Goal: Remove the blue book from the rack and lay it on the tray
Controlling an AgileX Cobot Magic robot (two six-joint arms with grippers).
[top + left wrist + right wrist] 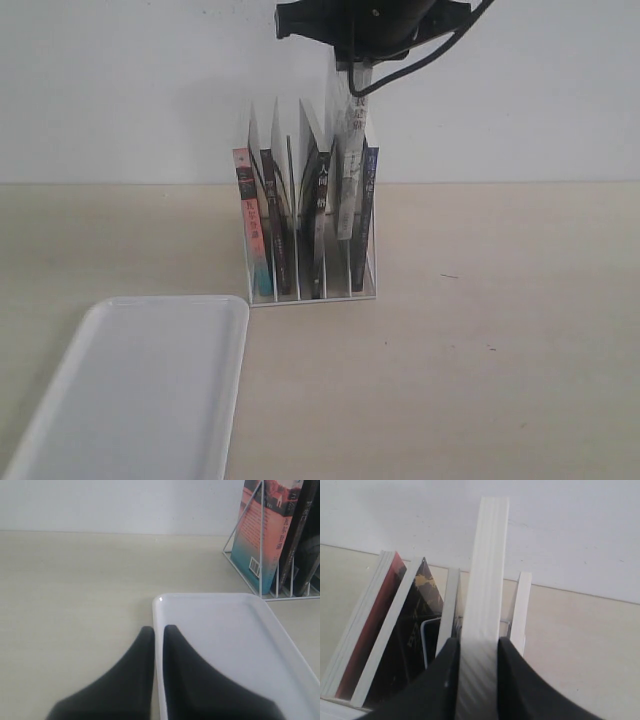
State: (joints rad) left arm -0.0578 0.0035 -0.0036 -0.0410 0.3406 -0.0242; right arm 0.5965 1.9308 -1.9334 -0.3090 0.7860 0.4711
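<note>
My right gripper is holding the pale grey-spined book beside the blue book. Next, I lower it back into the rack and take the blue book [365, 210].
The white wire rack [310, 297] stands mid-table holding several upright books. The blue book [369, 205], with its dark blue spine, sits in the rightmost slot; its thin page edge [522, 605] shows in the right wrist view. My right gripper [356, 78] [478, 642] is above the rack, shut on the pale grey-spined book [349, 180] [487, 575] beside the blue one. That book stands higher than the others. The white tray [150, 400] [225, 645] lies at the front left. My left gripper [159, 628] is shut with nothing in it, over the tray's edge.
A pink-spined book [250, 225] [260, 530] fills the leftmost slot, with black-spined books [318, 225] between. A white wall rises close behind the rack. Bare wooden table [500, 330] extends to the right of the rack and tray.
</note>
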